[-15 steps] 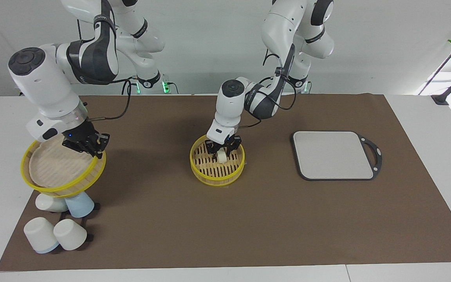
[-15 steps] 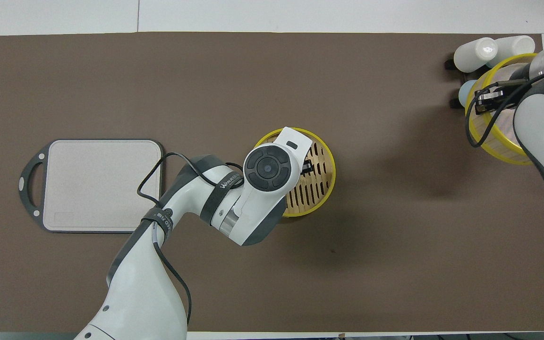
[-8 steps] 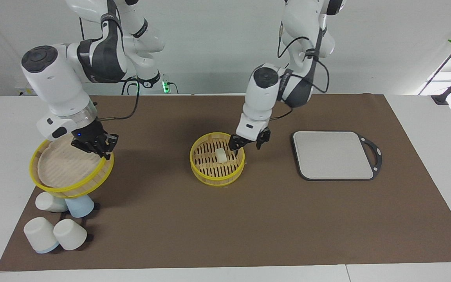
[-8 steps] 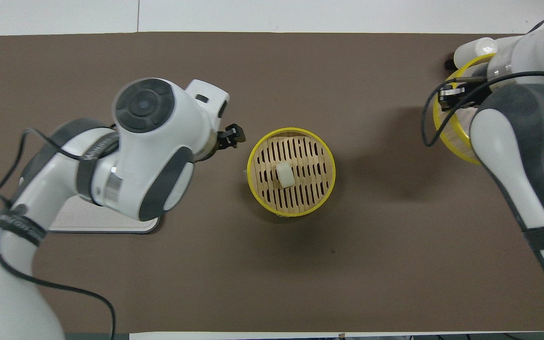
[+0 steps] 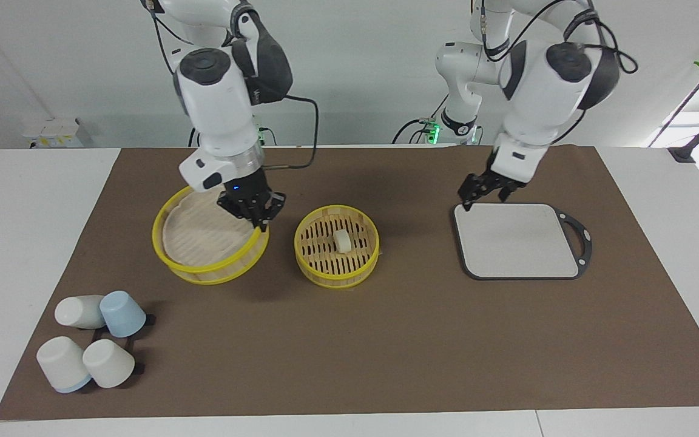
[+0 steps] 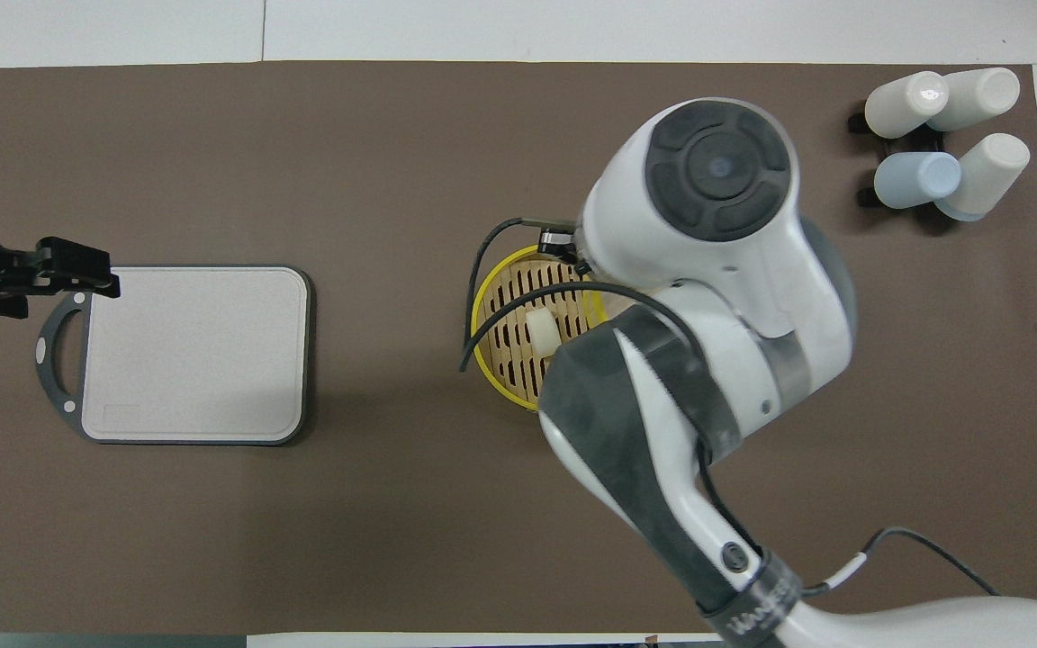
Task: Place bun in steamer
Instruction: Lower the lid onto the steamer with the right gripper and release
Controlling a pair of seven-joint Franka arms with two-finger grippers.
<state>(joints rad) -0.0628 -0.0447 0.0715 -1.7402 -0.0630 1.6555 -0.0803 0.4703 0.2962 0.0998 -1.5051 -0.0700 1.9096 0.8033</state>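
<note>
Next, I release the steamer's upper level, now held tilted beside the basket, with my right gripper atop the lower basket (image 6: 559, 323), covering the bun.
The bun (image 5: 342, 241) lies on the slatted floor of the steamer's lower basket (image 5: 337, 268) at the middle of the mat. It also shows in the overhead view (image 6: 542, 331), where the right arm covers part of the basket (image 6: 481, 317). My right gripper (image 5: 252, 213) is shut on the rim of the steamer's upper tier with the pale lid (image 5: 199, 238). It holds the tier tilted beside the basket, toward the right arm's end. My left gripper (image 5: 483, 191) is open and empty over the grey board's corner; it also shows in the overhead view (image 6: 86, 270).
A flat grey board with a dark rim (image 5: 516, 240) lies toward the left arm's end, and also shows in the overhead view (image 6: 194, 351). Several white and blue cups (image 5: 91, 343) lie at the right arm's end, farther from the robots, also in the overhead view (image 6: 942, 135).
The left gripper let go of the bun in the basket and drew back to the board. The right gripper carried the upper tier from over the cups to beside the basket.
</note>
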